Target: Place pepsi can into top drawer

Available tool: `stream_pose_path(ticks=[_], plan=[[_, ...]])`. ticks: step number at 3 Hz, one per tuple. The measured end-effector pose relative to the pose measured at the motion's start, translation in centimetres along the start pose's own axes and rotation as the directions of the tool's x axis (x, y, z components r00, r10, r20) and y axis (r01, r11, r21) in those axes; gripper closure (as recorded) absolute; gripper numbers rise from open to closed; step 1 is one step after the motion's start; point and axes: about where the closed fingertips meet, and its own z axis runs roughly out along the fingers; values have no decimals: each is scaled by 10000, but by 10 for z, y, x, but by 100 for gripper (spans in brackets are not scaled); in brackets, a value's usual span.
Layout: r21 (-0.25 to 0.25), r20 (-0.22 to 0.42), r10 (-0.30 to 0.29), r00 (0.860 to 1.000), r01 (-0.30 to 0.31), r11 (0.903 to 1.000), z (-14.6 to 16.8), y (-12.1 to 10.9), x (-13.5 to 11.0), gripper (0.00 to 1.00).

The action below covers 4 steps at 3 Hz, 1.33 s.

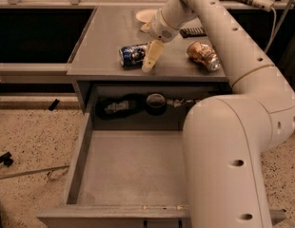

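Note:
I need to close my gripper on the pepsi can's end (147, 56) that faces the tan-gold and silver can.
The pepsi can (132, 55) lies on its side on the grey cabinet top (109, 37), near the front edge. My gripper (151, 61) points down at the cabinet top, right next to the can's right end. Whether it touches the can I cannot tell. The top drawer (131, 172) is pulled out wide below the cabinet top; its flat grey floor holds nothing but a few items at the back. My white arm covers the drawer's right side.
A tan-gold and silver can (203, 55) lies on the cabinet top at the right. A white bowl (146, 15) and a black remote (192, 32) sit at the back. Dark items and a tape roll (156, 102) lie inside the drawer, at its back.

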Motion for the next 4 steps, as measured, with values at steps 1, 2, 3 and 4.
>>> stream_pose_path(ticks=[1,2,3,4], plan=[[-171,11,147,9999,-146,9997,8,-1,4,0],[-187,9,291,9996,-291,9994,11,-2,6,17],[-188,8,291,9996,-291,9994,11,-2,6,41],[-263,-26,304,9995,-304,9992,12,1,4,64]])
